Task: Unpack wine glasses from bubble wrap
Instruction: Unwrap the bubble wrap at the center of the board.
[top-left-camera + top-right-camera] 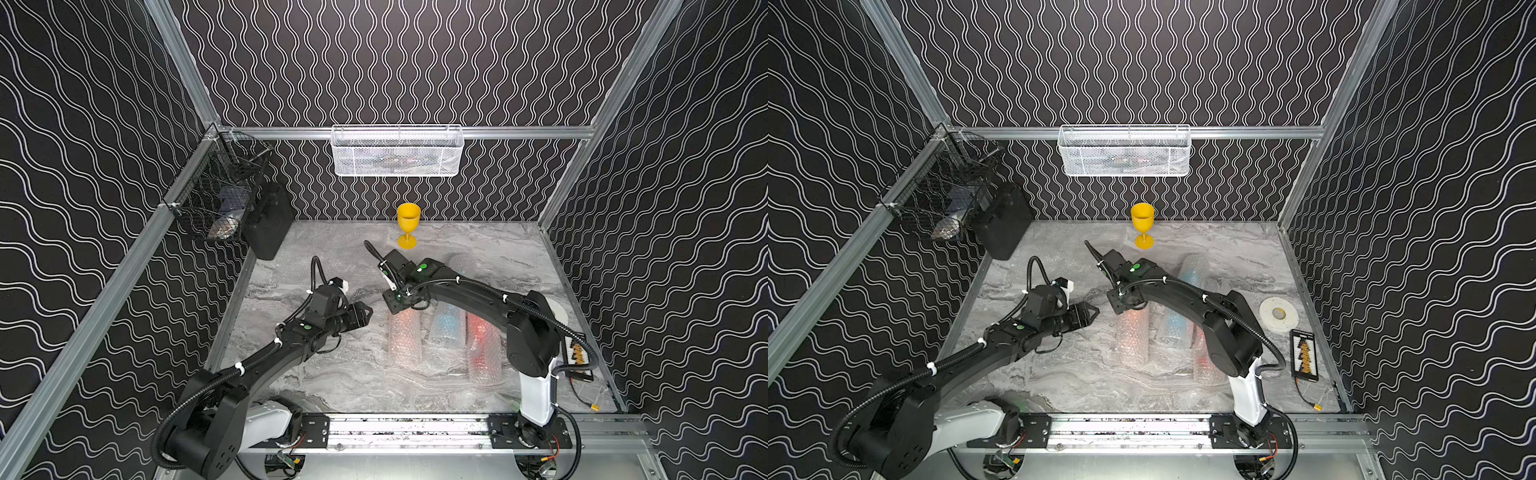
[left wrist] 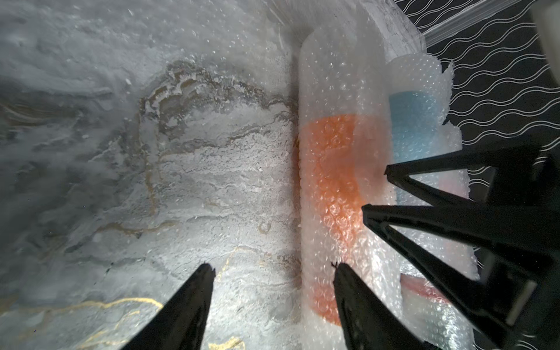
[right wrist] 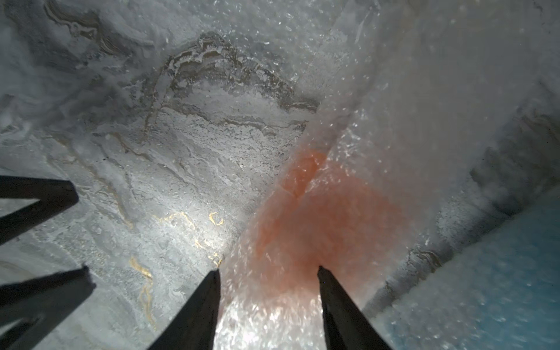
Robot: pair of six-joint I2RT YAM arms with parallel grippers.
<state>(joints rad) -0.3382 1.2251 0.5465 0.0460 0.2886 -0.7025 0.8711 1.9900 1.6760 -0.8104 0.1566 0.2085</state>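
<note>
Next, my left gripper grabs the bubble wrap at the orange tube's middle (image 1: 404, 323) (image 2: 353, 248), just on the near side of my right gripper.
A yellow wine glass (image 1: 408, 224) (image 1: 1143, 224) stands bare and upright at the back of the table. Three bubble wrap tubes lie side by side in the middle, showing orange (image 1: 405, 336) (image 2: 333, 181) (image 3: 303, 227), light blue (image 1: 449, 328) (image 2: 415, 127) and red (image 1: 484, 349). My right gripper (image 1: 409, 305) (image 3: 268, 271) points down over the orange tube's far end. It is open, one finger at the wrap's left edge, the other over the wrap. My left gripper (image 1: 368, 311) (image 2: 272, 266) is open just left of that tube. One of its fingers is over the table, the other over the wrap.
A flat bubble wrap sheet (image 1: 316, 239) lies at the back left. A black case (image 1: 268, 224) leans in the left corner under a black wire basket (image 1: 216, 199). A white mesh basket (image 1: 397, 151) hangs on the back wall. A white tape roll (image 1: 1278, 313) and a phone-like device (image 1: 1304, 353) lie at the right.
</note>
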